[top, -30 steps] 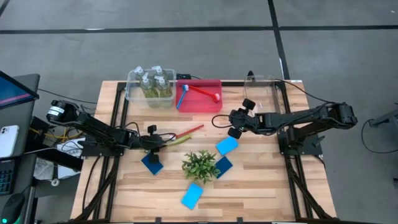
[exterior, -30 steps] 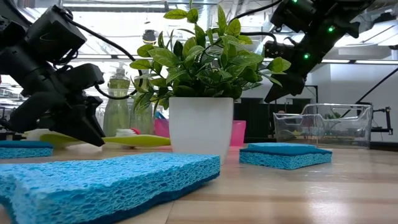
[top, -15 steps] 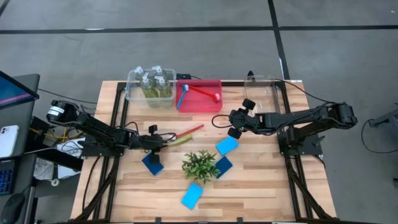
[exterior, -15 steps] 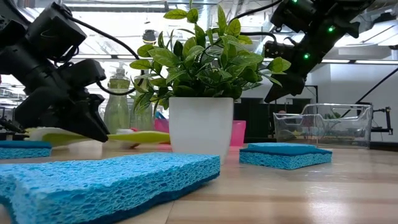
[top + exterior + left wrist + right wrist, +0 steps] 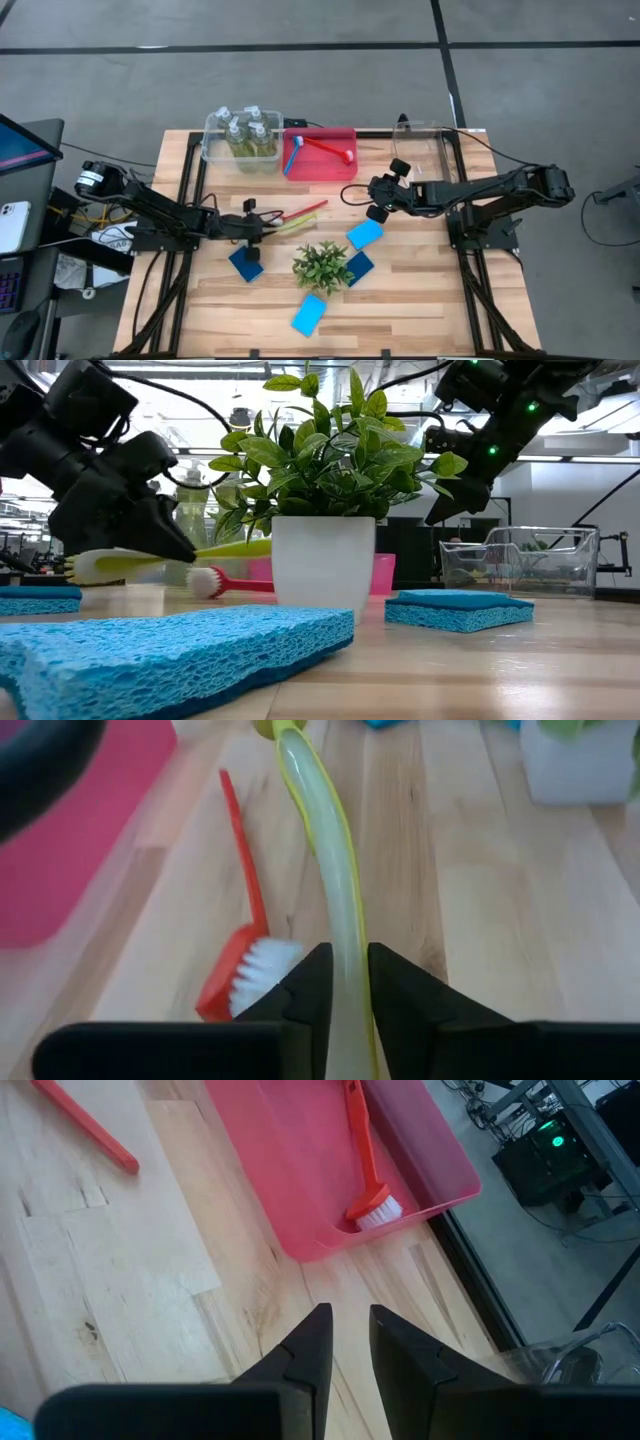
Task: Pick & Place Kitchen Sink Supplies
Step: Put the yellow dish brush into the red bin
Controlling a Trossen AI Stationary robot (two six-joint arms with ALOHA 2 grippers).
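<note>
The yellow-green brush's handle tilts up, twisted in the left gripper's fingers, so the robot should lay the brush flat, open, and pinch it squarely near its bristle head (image 5: 150,559).
My left gripper (image 5: 258,226) is shut on a yellow-green brush (image 5: 225,550) at the table's middle left. Beside it a red brush (image 5: 306,210) lies flat on the wood, its bristles facing (image 5: 205,582) sideways. Several bottles of yellow-green liquid (image 5: 250,138) stand in a clear bin at the far left. A red bin (image 5: 330,165) holds a red brush (image 5: 368,1160). Flat blue sponges (image 5: 365,234) lie around a potted plant (image 5: 322,264). My right gripper (image 5: 377,208) hovers part open above the wood near the red bin, holding nothing. My left gripper pinches the yellow-green brush's handle (image 5: 345,945) between its two fingers, close to the bristle head (image 5: 85,567). The fingers come from the table's left, slanting down, roughly along the handle. In the low view the brush is off the table, its handle rising toward the free end.
An empty clear bin (image 5: 425,135) stands at the far right corner. A dark blue sponge (image 5: 245,262) lies just near-side of my left gripper, another (image 5: 358,267) beside the plant, and a light blue one (image 5: 309,314) near the front edge.
My left gripper has tipped upward and risen slightly with the yellow-green brush. The brush lay on the table a second ago; it is now lifted, its handle end raised. The red brush's head behind it has come into sight.
</note>
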